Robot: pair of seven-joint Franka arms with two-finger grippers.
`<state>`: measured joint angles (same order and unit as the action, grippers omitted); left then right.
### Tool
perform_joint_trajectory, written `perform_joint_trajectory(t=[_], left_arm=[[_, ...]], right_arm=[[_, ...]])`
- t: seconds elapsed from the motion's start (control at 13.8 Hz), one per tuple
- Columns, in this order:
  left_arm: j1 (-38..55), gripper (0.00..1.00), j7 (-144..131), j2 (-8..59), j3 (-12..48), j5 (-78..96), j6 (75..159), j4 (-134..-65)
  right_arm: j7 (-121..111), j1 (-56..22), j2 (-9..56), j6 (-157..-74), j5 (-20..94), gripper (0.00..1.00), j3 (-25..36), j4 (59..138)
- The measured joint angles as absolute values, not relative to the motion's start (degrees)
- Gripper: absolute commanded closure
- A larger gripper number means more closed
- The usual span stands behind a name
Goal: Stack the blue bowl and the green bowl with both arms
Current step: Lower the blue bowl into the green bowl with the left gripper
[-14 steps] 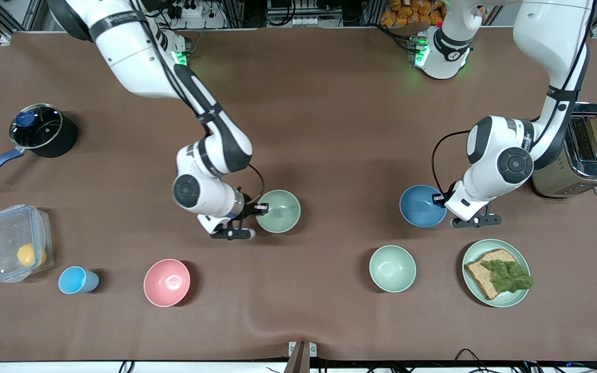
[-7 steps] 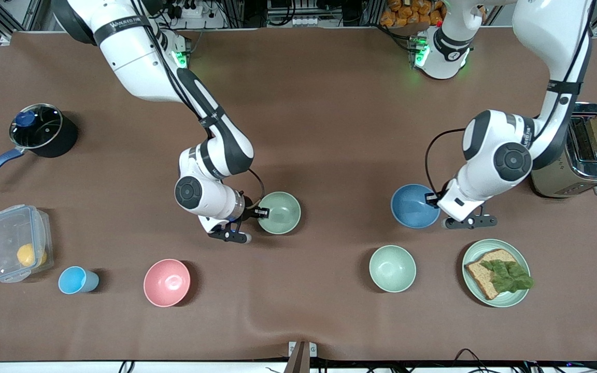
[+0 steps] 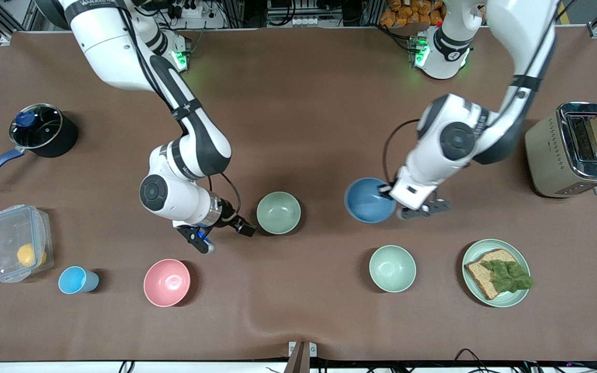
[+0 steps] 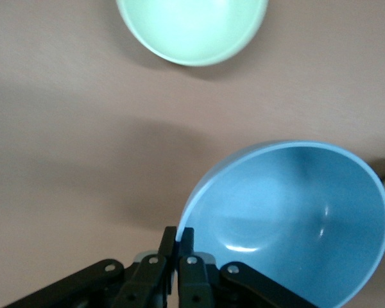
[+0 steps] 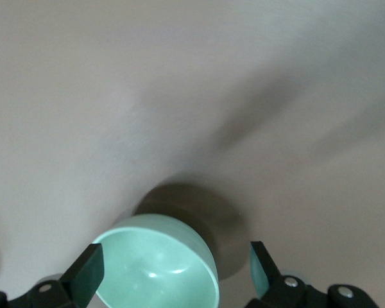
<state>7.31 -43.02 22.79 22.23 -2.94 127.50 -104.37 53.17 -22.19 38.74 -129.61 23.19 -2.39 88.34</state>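
Note:
My right gripper is open beside the green bowl point(image 3: 279, 212). I will have my left gripper let go of the blue bowl inside it, next to that open right gripper. The blue bowl is still held above the table.
The green bowl point(image 3: 278, 212) stands on the table near the middle. My right gripper point(image 3: 244, 227) is open and empty, just beside the bowl toward the right arm's end, not touching it. In the right wrist view the green bowl point(image 5: 157, 266) lies ahead of the spread fingers point(image 5: 86, 274) of my right gripper point(image 5: 174, 273). My left gripper point(image 3: 387, 192) is shut on the rim of the blue bowl point(image 3: 370, 200) and holds it above the table, beside the green bowl toward the left arm's end. In the left wrist view my left gripper point(image 4: 178, 237) pinches the blue bowl point(image 4: 295, 212).
A pale mint bowl point(image 3: 392, 268) and a plate point(image 3: 521, 298) with bread and lettuce lie nearer the front camera. A pink bowl point(image 3: 167, 282), light-blue cup point(image 3: 77, 280), clear container point(image 3: 18, 242) and pot point(image 3: 42, 129) are toward the right arm's end. A toaster point(image 3: 573, 150) stands at the left arm's end.
My left gripper has carried the blue bowl toward the green bowl. My right gripper has let go of the green bowl's rim, opened and drawn back from it.

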Motion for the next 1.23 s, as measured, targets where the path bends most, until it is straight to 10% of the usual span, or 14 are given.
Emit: perform_joint_trajectory(t=[1.23], left_arm=[[25.41, 1.0, -72.04, 43.61, 20.56, -2.93, 128.53, -80.2]], right_arm=[[66.33, -22.03, 43.93, -135.06, 23.19, 0.0, -1.69, 89.22]])
